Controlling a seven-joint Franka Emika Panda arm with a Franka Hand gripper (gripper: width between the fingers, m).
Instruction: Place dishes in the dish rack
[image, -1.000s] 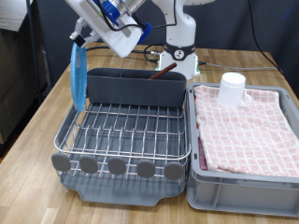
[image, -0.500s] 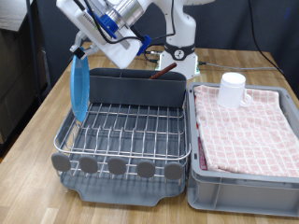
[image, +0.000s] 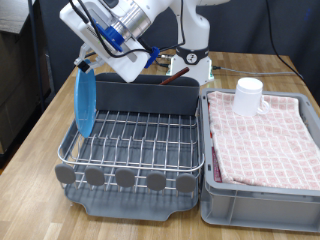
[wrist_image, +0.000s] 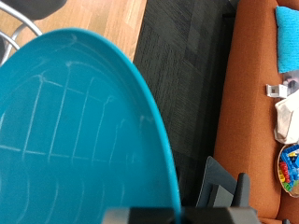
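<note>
My gripper will release the light-blue plate on the dish rack's wires (image: 98, 156), along the side that is farthest from the grey bin.
My gripper (image: 82, 66) is shut on the top rim of the round light-blue plate (image: 85, 102). It holds the plate on edge over the exterior view's left side of the wire dish rack (image: 140, 145), with the plate's lower rim still above the wires. In the wrist view the plate (wrist_image: 75, 131) fills most of the picture. The white cup (image: 248, 95) stands upside down on the pink checkered cloth. A dark-brown spoon handle (image: 174, 75) sticks up out of the grey utensil caddy (image: 145, 93).
A grey bin (image: 262, 205) lined with the pink checkered cloth (image: 265, 140) stands to the exterior view's right of the rack. A row of grey discs (image: 125, 178) lines the rack's front edge. The robot base (image: 195, 60) stands behind the caddy.
The hand has swung and come down a little. The plate has shifted lower toward the rack. The cup and spoon have not moved.
</note>
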